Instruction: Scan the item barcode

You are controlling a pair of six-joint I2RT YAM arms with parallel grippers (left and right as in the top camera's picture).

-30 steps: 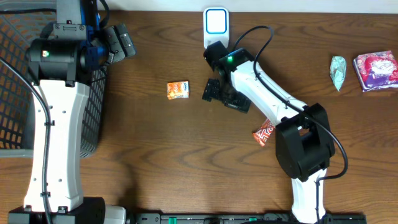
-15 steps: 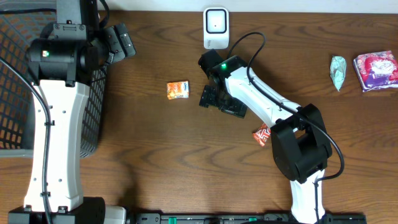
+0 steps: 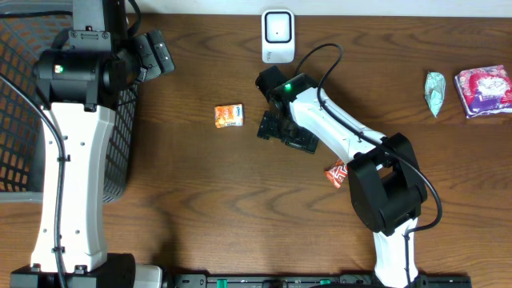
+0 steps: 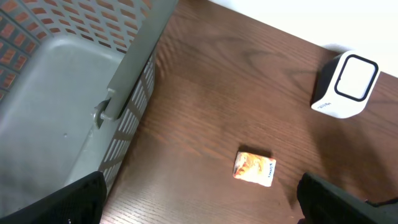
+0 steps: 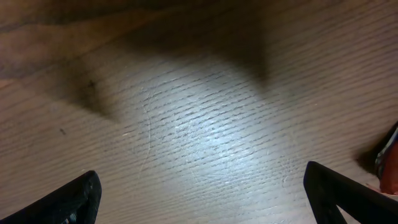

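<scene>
Next, my right gripper moves to the red packet and grips the red packet's far end (image 3: 342, 163), toward the far edge of the table.
A small orange snack packet (image 3: 228, 116) lies flat on the wooden table, left of my right gripper (image 3: 285, 132). It also shows in the left wrist view as the orange packet (image 4: 254, 168). The white barcode scanner (image 3: 278, 34) stands at the table's far edge, and the left wrist view shows the scanner (image 4: 345, 85) too. My right gripper (image 5: 202, 202) hangs open over bare wood with nothing between its fingers. My left gripper (image 3: 154, 52) is raised beside the basket; in its own view the left gripper (image 4: 202, 211) is open and empty.
A grey mesh basket (image 3: 16, 104) fills the left side; the left wrist view shows the basket (image 4: 56, 93) as well. A red packet (image 3: 338, 173) lies partly under the right arm. A green wrapper (image 3: 434, 92) and a purple packet (image 3: 484, 88) lie at the far right.
My right gripper has shifted slightly left and toward the near side, still open. The left arm and the packets have not moved.
</scene>
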